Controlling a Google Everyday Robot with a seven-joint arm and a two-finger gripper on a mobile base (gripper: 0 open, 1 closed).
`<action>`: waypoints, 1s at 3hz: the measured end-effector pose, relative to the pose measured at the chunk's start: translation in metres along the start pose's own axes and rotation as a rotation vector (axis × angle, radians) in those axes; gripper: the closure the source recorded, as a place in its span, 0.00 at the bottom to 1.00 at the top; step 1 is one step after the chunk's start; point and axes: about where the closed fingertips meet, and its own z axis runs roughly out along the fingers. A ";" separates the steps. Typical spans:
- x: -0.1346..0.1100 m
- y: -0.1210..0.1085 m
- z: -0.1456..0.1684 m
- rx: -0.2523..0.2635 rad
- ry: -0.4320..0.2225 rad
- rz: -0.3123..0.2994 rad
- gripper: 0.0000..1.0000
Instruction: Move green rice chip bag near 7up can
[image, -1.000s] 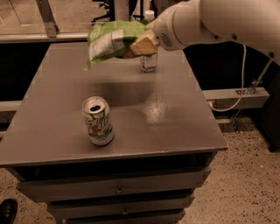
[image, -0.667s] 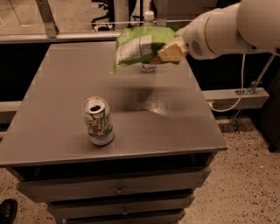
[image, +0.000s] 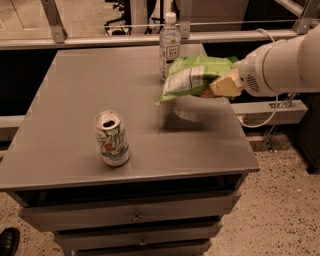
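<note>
I will set the green rice chip bag down on the grey table, up (image: 158, 132) against the 7up can, and then my gripper will let go of it there.
The green rice chip bag (image: 194, 76) is light green with a white label panel. It hangs in the air above the right part of the grey table (image: 70, 105). My gripper (image: 218, 87) is shut on the bag's right end, its white arm coming in from the right. The 7up can (image: 112, 138) stands upright near the table's front, left of centre, its top open. The bag is to the right of the can and further back, well apart from it.
A clear plastic bottle (image: 169, 44) with a white cap stands on the back part of the table, just behind the bag. Drawers (image: 135, 216) sit below the tabletop. A cable and rail run behind on the right. A shoe (image: 9, 241) shows at the bottom left.
The arm has carried the bag to the right and lower, off the back of the table toward its right side. The can and bottle have not moved.
</note>
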 end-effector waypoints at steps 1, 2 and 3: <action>0.039 0.004 -0.004 -0.018 0.040 0.023 1.00; 0.050 0.025 -0.002 -0.098 0.029 -0.014 1.00; 0.042 0.052 0.005 -0.196 -0.008 -0.067 1.00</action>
